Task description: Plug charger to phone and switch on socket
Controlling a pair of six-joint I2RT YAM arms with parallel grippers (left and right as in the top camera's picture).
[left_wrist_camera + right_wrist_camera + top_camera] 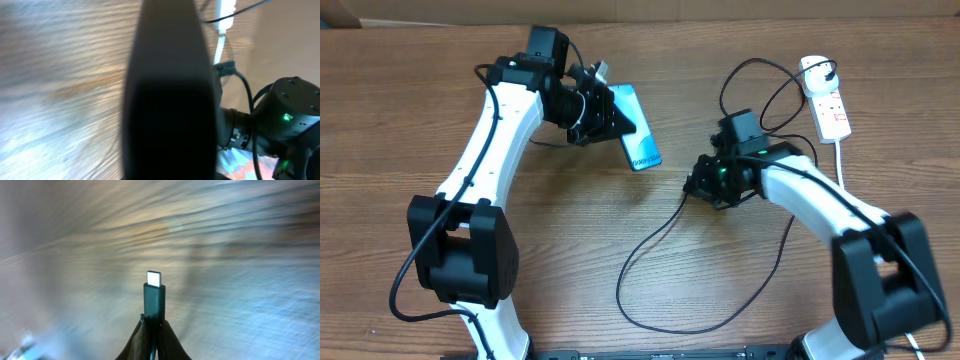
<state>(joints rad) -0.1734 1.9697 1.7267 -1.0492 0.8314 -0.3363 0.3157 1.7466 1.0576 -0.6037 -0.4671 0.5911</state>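
The robot's right gripper will release the charger's black connector, now apart from the phone over wood, on the bare wood inside the black cable's wide front loop [732, 221].
In the overhead view my left gripper [603, 112] is shut on the phone [638, 132] and holds it tilted, with the blue-teal screen facing up and the free end pointing right. In the left wrist view a dark blurred shape [170, 100] fills the middle and hides the jaws. My right gripper [704, 182] is shut on the charger's black connector [154, 297], whose metal tip points forward over blurred wood. It is a short way right of the phone and apart from it. The black cable [650, 240] loops across the table. The socket [826, 95] lies at the far right.
The socket's thick white cord [840, 160] runs down beside my right arm. The black cable also loops near the socket [760, 70] and trails to the front edge [720, 325]. My right arm with a green light [286, 117] shows in the left wrist view.
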